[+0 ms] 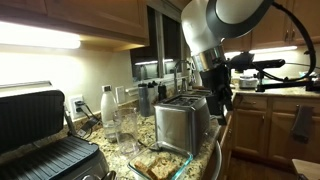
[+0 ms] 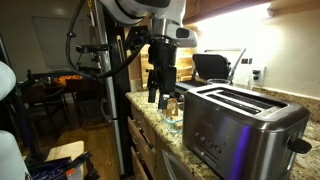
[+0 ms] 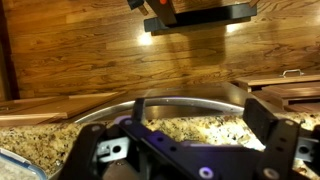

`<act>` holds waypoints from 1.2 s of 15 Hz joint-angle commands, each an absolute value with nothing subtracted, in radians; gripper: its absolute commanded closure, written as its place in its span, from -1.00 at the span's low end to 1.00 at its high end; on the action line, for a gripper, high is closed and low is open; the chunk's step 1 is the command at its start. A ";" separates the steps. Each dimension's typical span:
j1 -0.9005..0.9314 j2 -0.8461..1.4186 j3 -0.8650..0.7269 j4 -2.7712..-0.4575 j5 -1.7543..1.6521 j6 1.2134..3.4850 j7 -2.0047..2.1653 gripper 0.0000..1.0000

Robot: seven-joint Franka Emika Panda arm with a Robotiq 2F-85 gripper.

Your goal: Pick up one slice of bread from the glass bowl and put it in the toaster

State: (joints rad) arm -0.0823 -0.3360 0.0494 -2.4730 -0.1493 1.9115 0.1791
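Note:
The robot's gripper should close on the edge of the bread slice (image 1: 150, 163) that lies farther from the steel toaster in the glass bowl.
The steel toaster (image 1: 182, 122) stands on the granite counter and fills the near right of an exterior view (image 2: 242, 125). The glass bowl (image 1: 178, 161) lies in front of it with tan slices of bread (image 1: 155, 163) inside. In an exterior view the bowl (image 2: 174, 112) shows small beyond the toaster. My gripper (image 1: 216, 92) hangs beside the toaster at the counter's edge side, also in an exterior view (image 2: 160, 95). In the wrist view my gripper (image 3: 200, 125) is open and empty, with granite and a curved steel rim (image 3: 165, 100) between its fingers.
A black-and-silver contact grill (image 1: 40, 130) sits at the near left and shows in the back of an exterior view (image 2: 213, 66). A tall clear glass (image 1: 124, 127) and a white bottle (image 1: 107, 104) stand behind the bowl. Wood cabinets (image 3: 90, 50) line the wall.

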 commanded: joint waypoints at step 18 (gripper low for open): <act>0.034 -0.131 0.103 -2.293 -0.142 1.936 0.194 -1.00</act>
State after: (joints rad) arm 0.0122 -0.1829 0.0983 -2.3437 -0.1465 1.9250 0.1791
